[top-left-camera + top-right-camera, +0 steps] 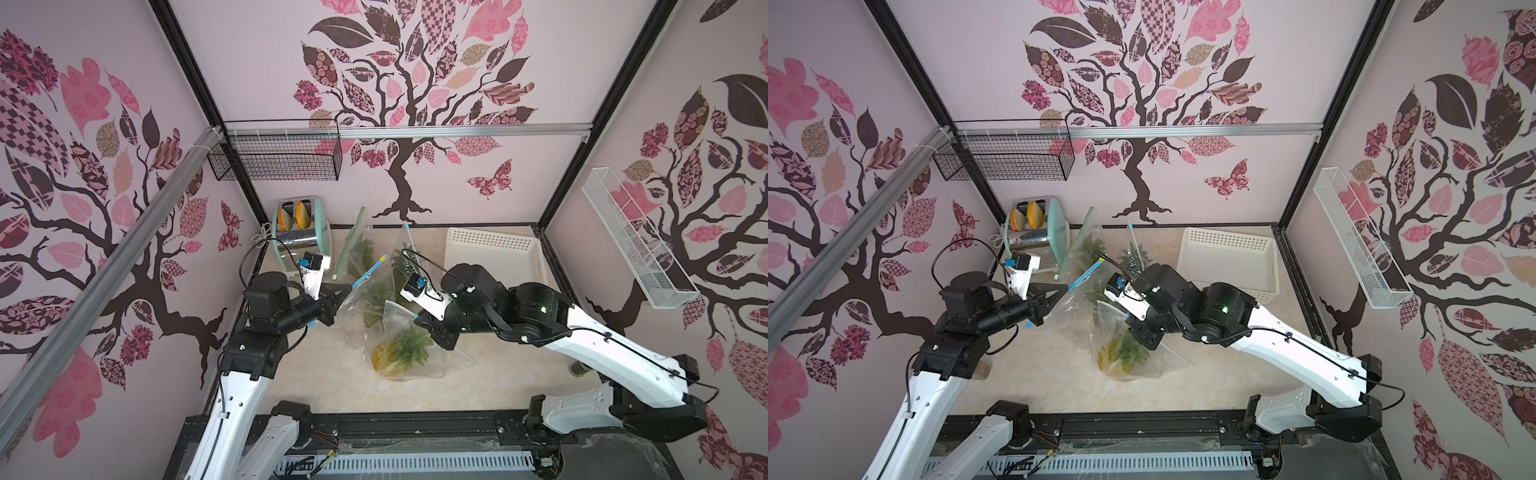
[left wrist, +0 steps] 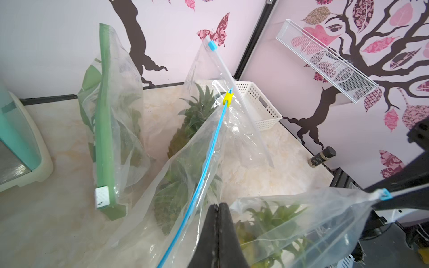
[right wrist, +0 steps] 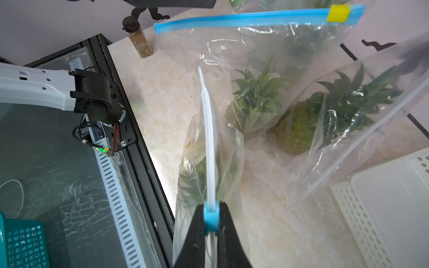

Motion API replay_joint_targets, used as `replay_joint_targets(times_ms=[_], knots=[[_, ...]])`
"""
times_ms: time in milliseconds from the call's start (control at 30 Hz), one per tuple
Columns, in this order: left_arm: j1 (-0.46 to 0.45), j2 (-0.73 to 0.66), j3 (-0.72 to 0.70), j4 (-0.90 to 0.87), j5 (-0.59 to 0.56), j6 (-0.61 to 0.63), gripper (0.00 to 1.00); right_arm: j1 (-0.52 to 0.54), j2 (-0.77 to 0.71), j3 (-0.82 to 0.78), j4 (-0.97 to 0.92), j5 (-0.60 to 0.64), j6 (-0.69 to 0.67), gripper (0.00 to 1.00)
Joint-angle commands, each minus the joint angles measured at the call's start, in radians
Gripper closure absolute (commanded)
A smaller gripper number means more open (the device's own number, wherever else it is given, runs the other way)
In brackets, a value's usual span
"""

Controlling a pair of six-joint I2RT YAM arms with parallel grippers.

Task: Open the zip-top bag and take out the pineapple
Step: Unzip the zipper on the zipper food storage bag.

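Note:
The end of the white zip track is loose and clear of my left gripper, so that gripper should open and pinch that end (image 1: 388, 303) before my right gripper pulls the blue slider.
A clear zip-top bag (image 1: 415, 357) (image 1: 1142, 357) with a white zip track (image 3: 207, 139) stands mid-table, and the pineapple (image 1: 401, 353) (image 1: 1123, 353) (image 2: 274, 222) (image 3: 199, 171) lies inside it. My right gripper (image 1: 419, 319) (image 1: 1128, 319) (image 2: 383, 195) (image 3: 211, 208) is shut on the bag's blue slider (image 3: 211, 219) at its near top corner. My left gripper (image 1: 343, 297) (image 1: 1064, 293) (image 2: 218, 205) is shut, beside the separate blue-zip bag.
Three more bagged pineapples stand behind: a green-zip bag (image 1: 353, 249) (image 2: 104, 139), a blue-zip bag with yellow slider (image 2: 227, 98) (image 3: 337, 12), and another clear bag (image 1: 405, 249). There is also a toaster (image 1: 299, 237), a white basket (image 1: 494, 253) and a spice jar (image 3: 139, 39) (image 2: 322, 156).

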Motion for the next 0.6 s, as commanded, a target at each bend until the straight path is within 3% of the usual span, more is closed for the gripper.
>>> replay_joint_targets(times_ms=[0,100,233,567], knots=[[0.002,-0.014,-0.012,0.045,-0.038,-0.019,1.0,0.001,-0.03,-0.002,-0.048,0.019,0.034,0.99],[0.002,-0.023,-0.031,0.086,0.015,-0.037,1.0,0.001,-0.029,0.0,-0.05,0.006,0.034,0.99],[0.002,-0.03,-0.05,0.141,0.192,-0.039,1.0,0.001,-0.005,0.018,-0.04,-0.009,0.022,1.0],[0.002,-0.021,-0.072,0.207,0.415,-0.017,0.74,0.001,0.084,0.142,-0.018,-0.04,-0.024,1.0]])
